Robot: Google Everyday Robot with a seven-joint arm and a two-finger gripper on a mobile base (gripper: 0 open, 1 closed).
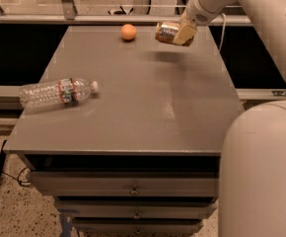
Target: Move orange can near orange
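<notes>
Next, I let go of the orange can, now hanging clear of the table, on the table [152,37] next to the orange, near the far edge of the table.
The orange can [166,32] is a copper-coloured drink can, held on its side above the far right part of the grey table [133,107]. My gripper [178,33] is shut on the orange can, with its pale fingers [186,33] around the can's right end. The can hangs clear of the table, with its shadow below it. The orange [128,31] is a small round fruit resting on the table near the far edge, a short way left of the can.
A clear plastic water bottle [57,92] lies on its side at the table's left edge. My white arm [241,14] comes in from the upper right, and another part of it fills the lower right. Drawers [128,186] front the table below.
</notes>
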